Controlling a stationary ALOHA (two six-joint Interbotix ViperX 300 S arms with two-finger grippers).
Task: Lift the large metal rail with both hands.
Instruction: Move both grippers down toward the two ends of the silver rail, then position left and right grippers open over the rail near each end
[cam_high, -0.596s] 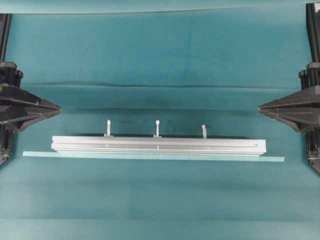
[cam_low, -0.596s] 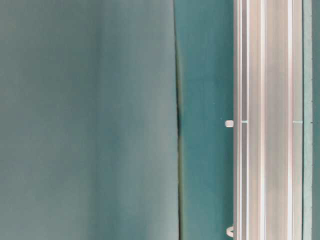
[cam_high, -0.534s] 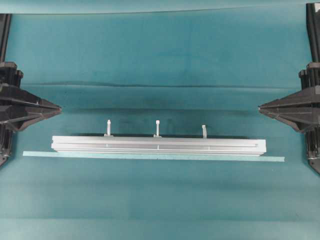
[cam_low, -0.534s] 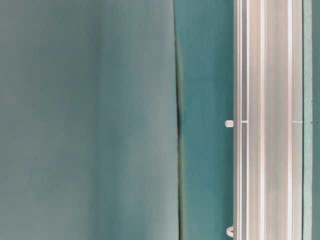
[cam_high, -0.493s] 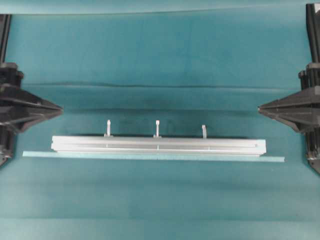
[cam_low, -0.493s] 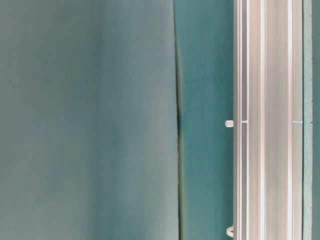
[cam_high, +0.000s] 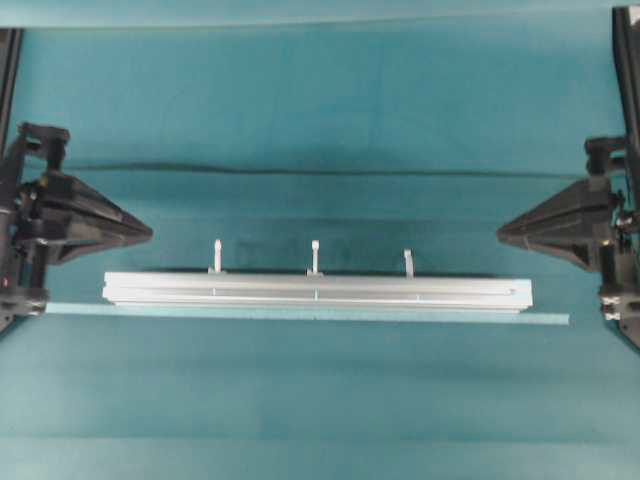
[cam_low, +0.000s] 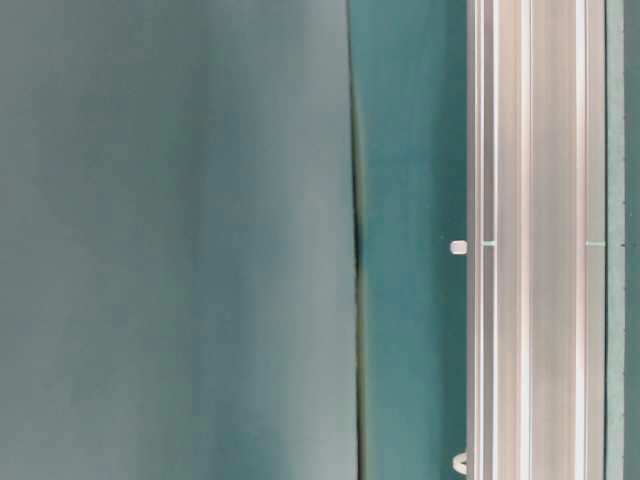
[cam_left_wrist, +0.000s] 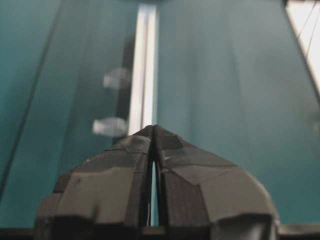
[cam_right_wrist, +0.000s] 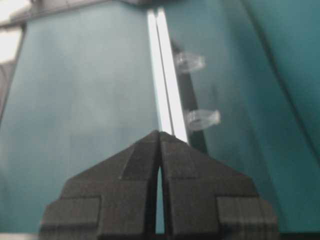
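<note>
The robot's right gripper should move to the large metal rail and close on the rail's end section (cam_high: 456, 291), just short of the nearest white peg.
The large metal rail (cam_high: 315, 291) lies flat across the middle of the teal table, silver and grooved, with three white pegs (cam_high: 314, 256) upright along its far edge. It also shows in the table-level view (cam_low: 535, 240), in the left wrist view (cam_left_wrist: 145, 75) and in the right wrist view (cam_right_wrist: 165, 75). My left gripper (cam_high: 148, 232) is shut and empty, off the rail's left end and slightly behind it. My right gripper (cam_high: 500, 235) is shut and empty, off the rail's right end. In the wrist views the left gripper's tips (cam_left_wrist: 153, 127) and the right gripper's tips (cam_right_wrist: 159, 133) meet, aimed along the rail.
A thin flat pale teal strip (cam_high: 545, 318) lies along the rail's near side and reaches past both ends. A fold in the table cloth (cam_high: 320, 171) runs across behind the rail.
Both grippers have moved inward toward the rail's ends, the left one farther than the right. The rail and the strip have not moved.
</note>
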